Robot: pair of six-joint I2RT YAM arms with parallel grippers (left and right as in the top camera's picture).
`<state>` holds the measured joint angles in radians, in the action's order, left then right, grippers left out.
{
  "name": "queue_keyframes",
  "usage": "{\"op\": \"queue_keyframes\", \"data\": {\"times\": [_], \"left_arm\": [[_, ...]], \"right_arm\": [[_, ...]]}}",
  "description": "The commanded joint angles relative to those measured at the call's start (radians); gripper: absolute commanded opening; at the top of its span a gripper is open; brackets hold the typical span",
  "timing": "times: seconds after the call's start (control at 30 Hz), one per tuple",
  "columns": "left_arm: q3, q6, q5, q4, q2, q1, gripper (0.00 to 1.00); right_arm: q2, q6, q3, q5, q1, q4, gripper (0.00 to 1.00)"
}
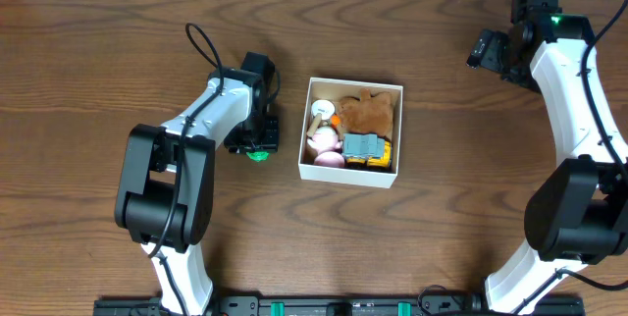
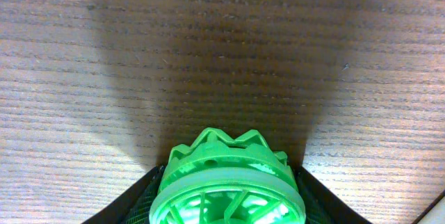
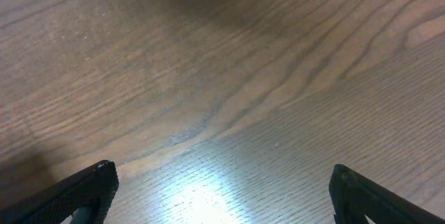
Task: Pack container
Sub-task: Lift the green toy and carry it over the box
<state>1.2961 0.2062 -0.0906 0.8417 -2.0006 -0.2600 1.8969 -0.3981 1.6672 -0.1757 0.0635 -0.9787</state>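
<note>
Next, my left gripper releases the green toothed wheel on the round white piece [image 1: 322, 109] beside the brown plush toy.
The container [image 1: 307, 127], a small square white cardboard box, sits at the table's middle. It holds a brown plush toy [image 1: 370, 112], a grey and yellow toy truck [image 1: 366, 147], a pink egg-shaped toy [image 1: 328, 159] and other small toys. My left gripper [image 1: 257, 149] is just left of the box and is shut on a green toothed wheel [image 2: 226, 186], which fills the bottom of the left wrist view between the black fingers. My right gripper [image 3: 219, 196] is open and empty over bare wood at the far right [image 1: 488, 49].
The dark wooden table [image 1: 98, 61] surrounds the box. Both arm bases stand at the front edge, left [image 1: 167, 198] and right [image 1: 579, 218]. No other loose objects show.
</note>
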Motion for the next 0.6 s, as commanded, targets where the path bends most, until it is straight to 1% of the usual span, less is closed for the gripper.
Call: {"op": "queue_keyframes", "data": {"times": [0.0,0.23,0.27,0.3,0.33,0.57], "left_arm": [[-0.026,-0.002,0.023,0.009,-0.016,0.0,0.48],[0.015,-0.002,0.024,0.044,0.032,0.0,0.47],[0.022,-0.002,0.024,0.051,0.046,0.0,0.47],[0.026,-0.002,0.024,0.056,0.06,0.0,0.44],[0.028,-0.002,0.024,0.06,0.074,0.0,0.43],[0.029,-0.002,0.023,0.065,0.204,0.0,0.43]], "right_arm": [[-0.029,-0.005,0.019,-0.007,0.008,-0.002,0.99],[-0.029,-0.005,0.019,-0.007,0.008,-0.002,0.99],[-0.029,-0.005,0.019,-0.008,0.008,-0.002,0.99],[-0.029,-0.005,0.019,-0.007,0.008,-0.002,0.99],[-0.029,-0.005,0.019,-0.008,0.008,-0.002,0.99],[-0.029,-0.005,0.019,-0.007,0.008,-0.002,0.99]]}}
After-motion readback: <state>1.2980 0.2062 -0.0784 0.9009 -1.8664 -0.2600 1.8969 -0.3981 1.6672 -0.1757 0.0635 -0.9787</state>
